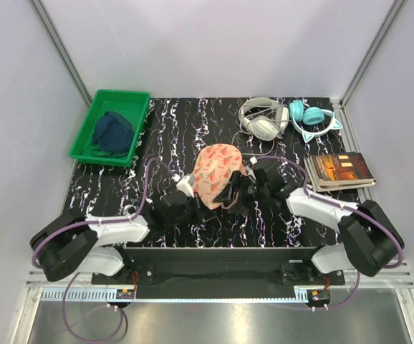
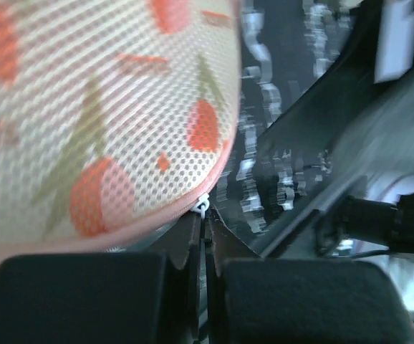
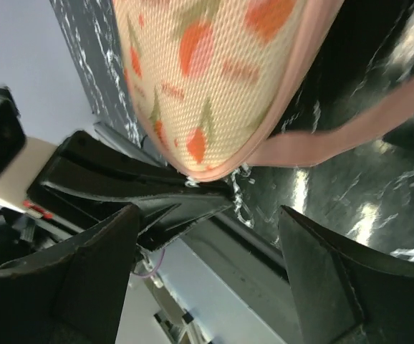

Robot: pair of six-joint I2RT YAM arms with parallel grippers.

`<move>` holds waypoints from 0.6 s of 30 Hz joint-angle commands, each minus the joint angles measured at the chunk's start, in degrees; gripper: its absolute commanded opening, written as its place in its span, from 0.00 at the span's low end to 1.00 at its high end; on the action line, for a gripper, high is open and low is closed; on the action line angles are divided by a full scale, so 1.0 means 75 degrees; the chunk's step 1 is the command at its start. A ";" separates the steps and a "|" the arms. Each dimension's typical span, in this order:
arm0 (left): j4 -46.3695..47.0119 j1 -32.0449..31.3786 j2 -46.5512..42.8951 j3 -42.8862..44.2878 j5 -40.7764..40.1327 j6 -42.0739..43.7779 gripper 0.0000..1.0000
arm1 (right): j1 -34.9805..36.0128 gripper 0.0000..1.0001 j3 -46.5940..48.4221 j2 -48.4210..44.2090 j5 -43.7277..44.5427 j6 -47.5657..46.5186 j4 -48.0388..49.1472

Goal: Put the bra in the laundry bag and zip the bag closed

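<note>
The laundry bag is held only by my left gripper on the zip pull, so my right gripper should first pinch the bag's pink edging (image 3: pixel 254 145) by the strap loop.
The laundry bag (image 1: pixel 218 175) lies mid-table, a rounded peach pouch with red-and-green print, its two halves together. The bra is hidden. My left gripper (image 1: pixel 198 203) reaches the bag's near edge from the left. In the left wrist view this left gripper (image 2: pixel 205 218) is shut, its tips pinching the small white zip pull (image 2: pixel 203 206) on the pink edging below the laundry bag (image 2: pixel 99 107). My right gripper (image 1: pixel 239 190) is at the bag's right side. In the right wrist view the right gripper (image 3: pixel 208 215) is open just below the laundry bag (image 3: pixel 207 79), holding nothing; the pink strap loop (image 3: pixel 350 136) trails right.
A green tray (image 1: pixel 91 123) at back left holds a dark blue garment (image 1: pixel 112 132). White headphones (image 1: pixel 263 118) and teal cat-ear headphones (image 1: pixel 313 120) lie at back right. A book (image 1: pixel 339 170) sits near the right edge.
</note>
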 commanded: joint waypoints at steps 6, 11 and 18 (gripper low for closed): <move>0.1081 -0.0774 0.0729 0.0885 -0.0019 -0.0134 0.00 | 0.0681 0.68 -0.1647 -0.1036 0.1697 0.1907 0.1739; 0.1080 -0.0903 0.0624 0.0569 -0.0077 -0.0227 0.00 | 0.0681 0.67 -0.1778 -0.0920 0.1909 0.1884 0.2291; 0.1268 -0.0997 0.0635 0.0451 -0.0042 -0.0321 0.00 | 0.0681 0.49 -0.1708 -0.0253 0.1909 0.2000 0.2819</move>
